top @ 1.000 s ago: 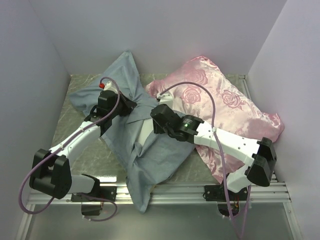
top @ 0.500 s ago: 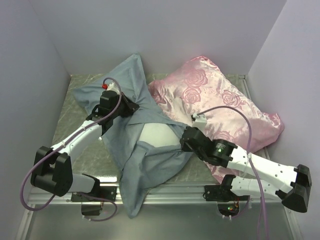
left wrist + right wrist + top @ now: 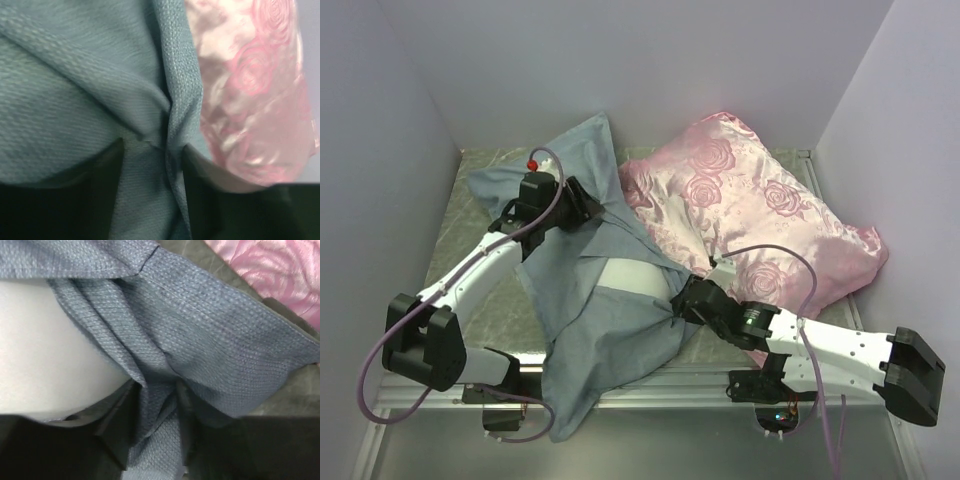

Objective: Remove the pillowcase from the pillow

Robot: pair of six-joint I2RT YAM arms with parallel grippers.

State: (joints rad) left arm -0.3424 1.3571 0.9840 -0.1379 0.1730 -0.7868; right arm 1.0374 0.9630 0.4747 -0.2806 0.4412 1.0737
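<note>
Next, my left gripper takes the exposed white pillow [image 3: 634, 278], since it is over a far fold of the pillowcase, while my right gripper holds the pillowcase's edge.
The pillowcase [image 3: 610, 330] shows its grey-blue side and lies crumpled across the table's left half. The white pillow [image 3: 635, 275] bulges out of its opening in the middle. My left gripper [image 3: 588, 208] sits on the far part of the pillowcase; in the left wrist view its jaws [image 3: 150, 165] stand apart, with a loose fold of pillowcase [image 3: 75, 90] between them. My right gripper [image 3: 682, 303] is at the opening's right edge. There its jaws [image 3: 157, 410] stand apart around a bunch of pillowcase [image 3: 210, 315], beside the pillow [image 3: 45, 340].
A pink satin rose-patterned cushion [image 3: 750, 200] fills the right half of the table and touches the pillowcase; it also shows as the pink cushion [image 3: 250, 100] in the left wrist view. Walls close in the left, back and right. A metal rail [image 3: 670, 385] runs along the near edge.
The right arm has drawn back toward the near right, dragging the pillowcase's edge, so more white pillow shows. The left gripper's jaws have parted; the left arm shifted slightly farther away.
</note>
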